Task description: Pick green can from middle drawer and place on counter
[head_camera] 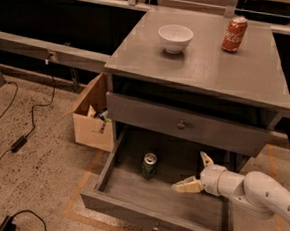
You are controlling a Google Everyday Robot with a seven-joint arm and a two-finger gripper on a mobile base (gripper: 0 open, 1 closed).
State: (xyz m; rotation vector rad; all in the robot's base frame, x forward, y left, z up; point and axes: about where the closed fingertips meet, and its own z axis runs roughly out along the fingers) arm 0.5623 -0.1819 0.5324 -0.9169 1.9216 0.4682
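Note:
The green can's body (149, 166), just below its silver top, is the next place my gripper should go to and close on.
The green can (149, 165) stands upright in the open middle drawer (157, 216), left of its centre, silver top showing. My gripper (195, 172) is open and empty, over the drawer's right part, to the right of the can and apart from it. One finger (186, 185) points left toward the can, the other (205, 159) points up and back. The counter (204, 62) is the grey cabinet top above the drawers.
A white bowl (175, 38) and a red cola can (234, 34) stand on the counter. The upper knobbed drawer (184, 125) is shut. A cardboard box (92, 116) sits on the floor left of the cabinet. Cables (17, 142) lie on the floor.

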